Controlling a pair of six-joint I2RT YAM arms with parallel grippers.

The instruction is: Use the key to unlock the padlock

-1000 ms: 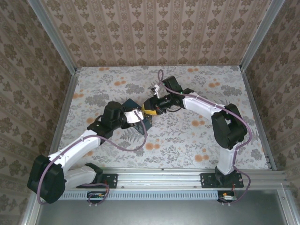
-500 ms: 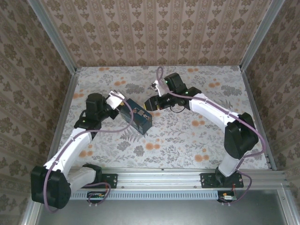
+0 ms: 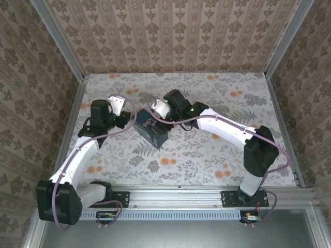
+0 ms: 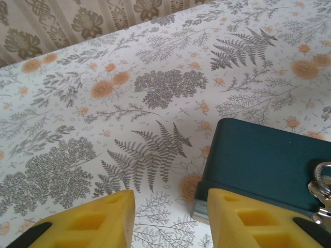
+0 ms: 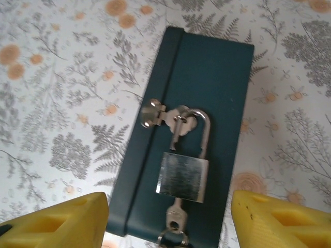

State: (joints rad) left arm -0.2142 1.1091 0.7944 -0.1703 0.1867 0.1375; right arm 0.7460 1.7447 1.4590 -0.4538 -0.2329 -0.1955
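The padlock's open shackle still hooks the tin's clasp; my right hand should grip the silvery body (image 5: 182, 176) and pull the shackle out.
The padlock (image 5: 182, 175) lies flat on the dark blue tin (image 5: 207, 77), its silvery body scuffed. Its grey shackle (image 5: 204, 129) hooks through the tin's clasp (image 5: 155, 114), and the shackle's short leg ends just clear of the body. The key (image 5: 176, 213) sticks in the padlock's underside, with a ring on its end. My right gripper (image 5: 168, 206) hovers open above the padlock, touching nothing. My left gripper (image 4: 170, 206) is open beside the tin's corner (image 4: 269, 160), with bare tablecloth between its fingers. From above, the tin (image 3: 151, 132) sits between the left gripper (image 3: 124, 117) and the right gripper (image 3: 156, 110).
The floral tablecloth (image 3: 207, 150) covers the table, with patterned walls on three sides. A metal rail (image 3: 207, 192) runs along the near edge by the arm bases. A metal ring (image 4: 323, 181) shows at the tin's right edge in the left wrist view.
Both grippers have opened and let go of the tin and padlock. The left arm drew back to the left; the right gripper rose a little and now hangs above the tin.
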